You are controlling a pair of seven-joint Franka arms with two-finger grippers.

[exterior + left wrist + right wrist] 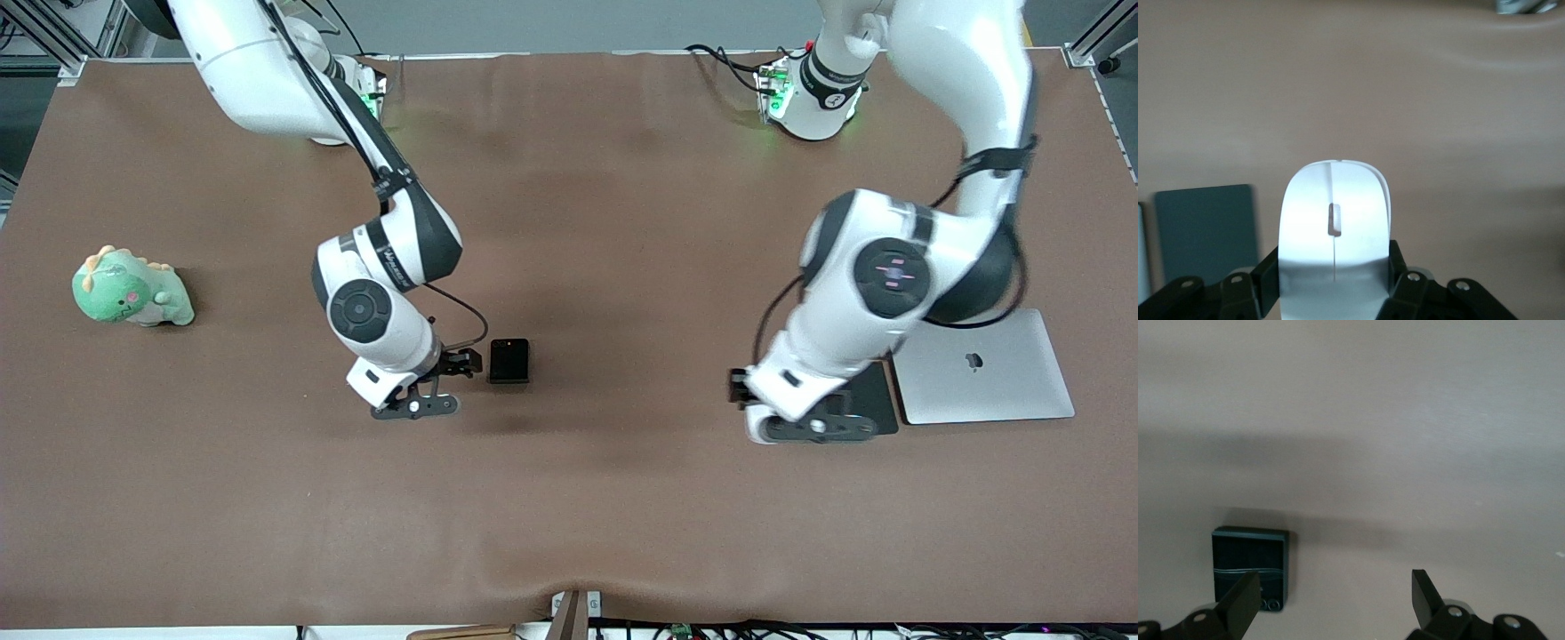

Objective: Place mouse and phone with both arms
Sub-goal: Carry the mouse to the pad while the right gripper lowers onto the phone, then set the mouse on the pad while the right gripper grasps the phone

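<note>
My right gripper needs to next close across the middle of the black phone (pixel 508 362) (pixel 1250 568), with its fingers on the left and right sides of the phone.
My left gripper (pixel 1335 270) is shut on the white mouse (pixel 1335 213), one finger on each of its sides, over the table beside the dark grey mouse pad (pixel 1205 230). In the front view the left gripper (pixel 742 391) sits under its wrist and the mouse's white end shows. The black phone (pixel 508 360) lies flat on the brown table near the middle. My right gripper (pixel 460 363) is open and empty just beside it, toward the right arm's end. In the right wrist view the phone (pixel 1250 563) lies by one fingertip (pixel 1245 597) of the right gripper (pixel 1335 593).
A closed silver laptop (pixel 982 366) lies beside the mouse pad (pixel 876 396) toward the left arm's end. A green plush dinosaur (pixel 132 289) sits toward the right arm's end. The brown table cover (pixel 622 498) spreads nearer the camera.
</note>
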